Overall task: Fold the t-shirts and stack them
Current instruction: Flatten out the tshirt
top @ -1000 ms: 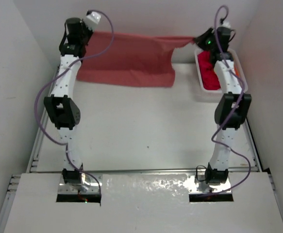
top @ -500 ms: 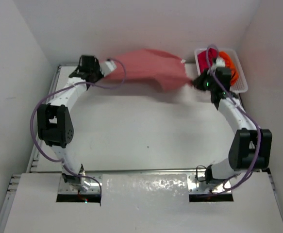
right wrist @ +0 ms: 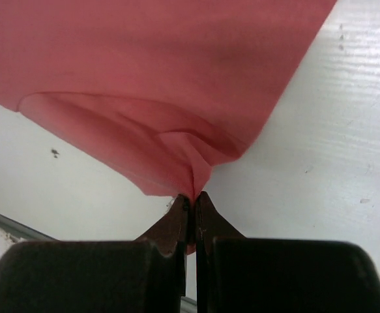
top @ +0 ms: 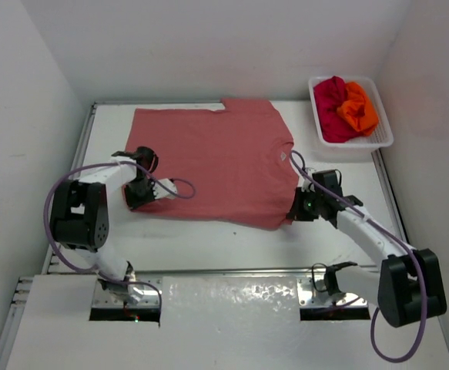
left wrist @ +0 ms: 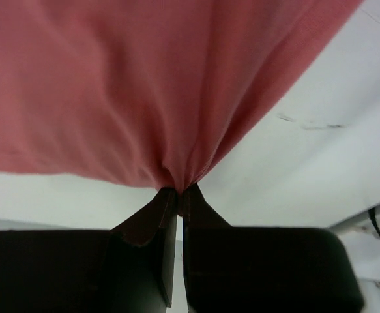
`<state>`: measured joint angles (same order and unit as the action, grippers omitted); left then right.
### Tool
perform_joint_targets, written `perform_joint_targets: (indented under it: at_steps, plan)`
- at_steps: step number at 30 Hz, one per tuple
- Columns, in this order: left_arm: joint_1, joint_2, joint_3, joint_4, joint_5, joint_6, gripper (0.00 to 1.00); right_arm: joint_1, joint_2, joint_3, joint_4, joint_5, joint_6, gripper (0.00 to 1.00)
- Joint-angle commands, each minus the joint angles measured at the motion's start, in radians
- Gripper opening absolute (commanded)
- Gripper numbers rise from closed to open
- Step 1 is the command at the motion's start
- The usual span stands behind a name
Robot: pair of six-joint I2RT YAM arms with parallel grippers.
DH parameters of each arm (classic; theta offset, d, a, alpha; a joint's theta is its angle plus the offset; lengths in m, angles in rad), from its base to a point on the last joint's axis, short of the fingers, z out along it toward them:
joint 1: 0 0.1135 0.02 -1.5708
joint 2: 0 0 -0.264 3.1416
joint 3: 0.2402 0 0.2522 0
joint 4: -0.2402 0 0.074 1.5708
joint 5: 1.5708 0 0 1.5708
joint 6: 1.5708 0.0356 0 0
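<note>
The near corner of the salmon-pink t-shirt is bunched in my left gripper, so next I let it go, grab the corner from its outer side [top: 125, 199] and pull the t-shirt's hem tight.
The salmon-pink t-shirt [top: 209, 158] lies spread flat across the middle of the table. My left gripper [top: 141, 194] is shut on its near left corner, where the cloth [left wrist: 144, 98] bunches between the jaws [left wrist: 178, 192]. My right gripper [top: 295, 210] is shut on the near right corner, and the fabric [right wrist: 163, 85] puckers into the jaws [right wrist: 191, 197]. The crimson t-shirt [top: 330, 106] and the orange t-shirt [top: 358, 108] sit crumpled in the white basket [top: 380, 141] at the far right.
White walls close in the table at the back and both sides. A metal rail [top: 232, 270] runs along the near edge in front of the arm bases. Bare white tabletop [top: 224, 243] lies between the shirt's near hem and the rail.
Both arms have swung down and toward the near edge, drawing the pink shirt out of the air and laying it flat on the table. The basket's two shirts are now uncovered.
</note>
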<state>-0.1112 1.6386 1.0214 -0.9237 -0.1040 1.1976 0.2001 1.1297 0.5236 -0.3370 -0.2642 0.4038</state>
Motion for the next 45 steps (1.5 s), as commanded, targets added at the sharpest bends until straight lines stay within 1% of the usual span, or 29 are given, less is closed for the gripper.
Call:
perform_joint_targets:
  at_steps: [1, 4, 5, 6, 9, 12, 15, 16, 18, 19, 21, 23, 24, 25, 26, 27, 28, 29, 30, 31, 33, 34, 35, 36, 38, 39, 41, 42, 45]
  plan:
    - [0.004, 0.024, 0.012, -0.032, -0.008, 0.023, 0.00, 0.005, 0.042, 0.015, 0.036, 0.003, -0.022, 0.00]
    - [0.005, 0.068, 0.095, -0.014, -0.011, 0.014, 0.00, 0.004, 0.126, 0.104, 0.055, -0.012, -0.033, 0.00]
    - [0.010, 0.082, 0.124, 0.008, -0.013, -0.010, 0.00, 0.004, 0.152, 0.162, 0.056, -0.010, -0.036, 0.00]
    - [0.013, 0.098, 0.184, 0.052, -0.016, -0.024, 0.00, 0.004, 0.210, 0.194, 0.056, -0.003, -0.037, 0.00]
    - [0.021, 0.177, 0.290, 0.139, -0.046, -0.090, 0.00, 0.004, 0.332, 0.305, 0.049, -0.004, -0.052, 0.00]
    - [0.022, 0.269, 0.350, 0.200, -0.085, -0.124, 0.06, 0.002, 0.431, 0.371, 0.056, 0.014, -0.071, 0.00]
    - [0.024, 0.320, 0.411, 0.246, -0.151, -0.162, 0.11, 0.001, 0.528, 0.453, 0.037, 0.022, -0.080, 0.00]
    - [0.030, 0.328, 0.428, 0.262, -0.189, -0.183, 0.16, -0.001, 0.553, 0.504, 0.026, 0.023, -0.080, 0.00]
    - [0.039, 0.340, 0.457, 0.341, -0.265, -0.229, 0.24, -0.005, 0.616, 0.545, 0.004, 0.017, -0.079, 0.00]
    - [0.044, 0.343, 0.483, 0.403, -0.292, -0.240, 0.36, -0.005, 0.633, 0.582, 0.000, 0.017, -0.077, 0.00]
    - [0.065, 0.354, 0.540, 0.447, -0.342, -0.280, 0.47, -0.010, 0.682, 0.630, -0.013, 0.010, -0.071, 0.00]
    - [0.090, 0.369, 0.609, 0.435, -0.333, -0.332, 0.52, -0.021, 0.706, 0.654, -0.020, -0.007, -0.060, 0.00]
    - [0.111, 0.374, 0.653, 0.401, -0.276, -0.384, 0.52, -0.024, 0.722, 0.670, -0.023, -0.012, -0.054, 0.00]
    - [0.126, 0.377, 0.733, 0.331, -0.246, -0.407, 0.52, -0.031, 0.728, 0.674, -0.023, -0.013, -0.049, 0.00]
    - [0.146, 0.371, 0.761, 0.300, -0.220, -0.430, 0.52, -0.033, 0.732, 0.679, -0.025, -0.013, -0.043, 0.00]
    - [0.159, 0.360, 0.779, 0.233, -0.138, -0.452, 0.49, -0.039, 0.740, 0.682, -0.025, -0.010, -0.040, 0.00]
    - [0.162, 0.342, 0.770, 0.202, -0.078, -0.449, 0.44, -0.042, 0.745, 0.684, -0.022, -0.013, -0.036, 0.00]
    - [0.163, 0.283, 0.741, 0.177, -0.009, -0.438, 0.38, -0.045, 0.751, 0.685, -0.014, -0.017, -0.025, 0.00]
    - [0.160, 0.247, 0.699, 0.155, 0.121, -0.399, 0.28, -0.047, 0.755, 0.688, -0.008, -0.021, -0.017, 0.00]
    - [0.157, 0.186, 0.589, 0.140, 0.171, -0.389, 0.25, -0.054, 0.766, 0.690, 0.009, -0.032, 0.003, 0.00]
    - [0.147, 0.156, 0.492, 0.096, 0.275, -0.388, 0.20, -0.056, 0.774, 0.694, 0.021, -0.038, 0.015, 0.00]
    - [0.146, 0.153, 0.452, 0.080, 0.305, -0.389, 0.19, -0.056, 0.777, 0.694, 0.027, -0.040, 0.021, 0.00]
    - [0.148, 0.144, 0.369, 0.089, 0.326, -0.403, 0.19, -0.056, 0.782, 0.694, 0.039, -0.043, 0.029, 0.00]
    - [0.150, 0.133, 0.324, 0.112, 0.331, -0.436, 0.21, -0.056, 0.782, 0.694, 0.044, -0.044, 0.032, 0.00]
    - [0.148, 0.090, 0.246, 0.225, 0.328, -0.452, 0.28, -0.056, 0.782, 0.693, 0.050, -0.049, 0.029, 0.00]
    - [0.136, 0.075, 0.189, 0.314, 0.313, -0.449, 0.35, -0.056, 0.782, 0.694, 0.049, -0.050, 0.027, 0.00]
    - [0.110, 0.050, 0.152, 0.409, 0.265, -0.455, 0.37, -0.056, 0.782, 0.696, 0.050, -0.058, 0.023, 0.00]
    - [0.093, 0.058, 0.137, 0.489, 0.223, -0.467, 0.38, -0.056, 0.782, 0.697, 0.050, -0.061, 0.023, 0.00]
    - [0.088, 0.101, 0.167, 0.504, 0.213, -0.495, 0.38, -0.056, 0.777, 0.697, 0.043, -0.058, 0.018, 0.00]
